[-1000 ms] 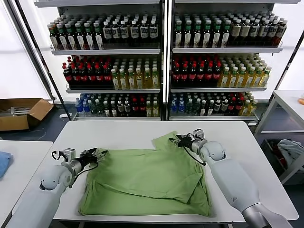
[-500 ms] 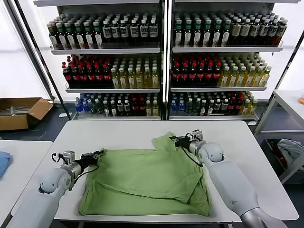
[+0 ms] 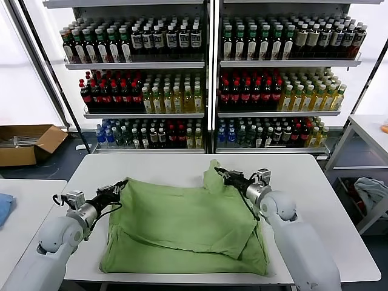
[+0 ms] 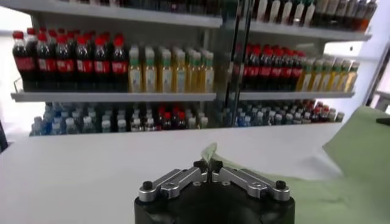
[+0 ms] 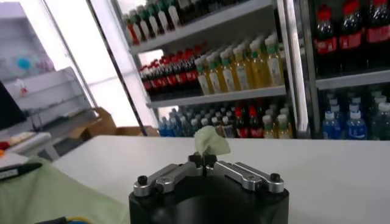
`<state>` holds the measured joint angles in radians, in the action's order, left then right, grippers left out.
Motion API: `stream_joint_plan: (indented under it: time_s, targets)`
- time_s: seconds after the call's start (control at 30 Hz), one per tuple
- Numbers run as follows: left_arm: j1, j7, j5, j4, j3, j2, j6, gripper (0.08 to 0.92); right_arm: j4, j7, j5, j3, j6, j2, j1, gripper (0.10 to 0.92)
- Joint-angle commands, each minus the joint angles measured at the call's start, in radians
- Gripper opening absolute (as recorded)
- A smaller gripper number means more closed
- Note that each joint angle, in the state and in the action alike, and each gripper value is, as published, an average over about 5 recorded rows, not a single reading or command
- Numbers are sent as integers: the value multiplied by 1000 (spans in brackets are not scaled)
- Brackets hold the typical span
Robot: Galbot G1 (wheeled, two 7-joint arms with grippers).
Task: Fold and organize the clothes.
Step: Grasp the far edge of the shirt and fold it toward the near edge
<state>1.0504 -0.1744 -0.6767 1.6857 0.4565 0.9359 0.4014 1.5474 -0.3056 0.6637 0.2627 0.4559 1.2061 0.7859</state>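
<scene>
Next, my left gripper releases the green shirt's far corner, now lifted off the table, on the shirt's side edge at the near fold's end (image 3: 113, 227).
A light green shirt (image 3: 188, 224) lies partly folded across the white table (image 3: 151, 167), plain side up. My left gripper (image 3: 121, 185) is shut on the shirt's far left corner and holds it lifted off the table; in the left wrist view green fabric (image 4: 209, 152) sticks out between the closed fingertips of the left gripper (image 4: 208, 165). My right gripper (image 3: 219, 172) is shut on the far right corner, which stands up in a peak. A tuft of fabric (image 5: 210, 141) shows pinched in the right gripper (image 5: 202, 160) in the right wrist view.
Shelves of bottles (image 3: 206, 79) stand behind the table. A cardboard box (image 3: 27, 142) sits on the floor at left. A second table (image 3: 18, 206) with a blue cloth (image 3: 3, 206) is at the left. A side table (image 3: 370, 130) and a bundle of cloth (image 3: 370, 189) are at right.
Both grippers have shut on the shirt's far corners and raised them off the table. The left arm has risen; the right corner now stands in a peak.
</scene>
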Motion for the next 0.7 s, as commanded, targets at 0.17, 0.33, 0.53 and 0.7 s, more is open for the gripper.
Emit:
stream_joint_plan:
  time_s: [0.17, 0.33, 0.53, 0.7]
  targets:
    - [340, 20, -16, 294, 187, -8, -27, 94, 467, 6, 62, 274, -6, -47, 453, 107]
    - [456, 15, -1, 331, 220, 1, -34, 94, 556, 3, 52, 352, -14, -46, 615, 107]
    - [532, -10, 72, 313, 237, 16, -56, 94, 613, 1, 2, 383, -35, -22, 788, 107]
    - [584, -24, 100, 310, 243, 30, -71, 94, 633, 30, -94, 373, -60, 2, 877, 107]
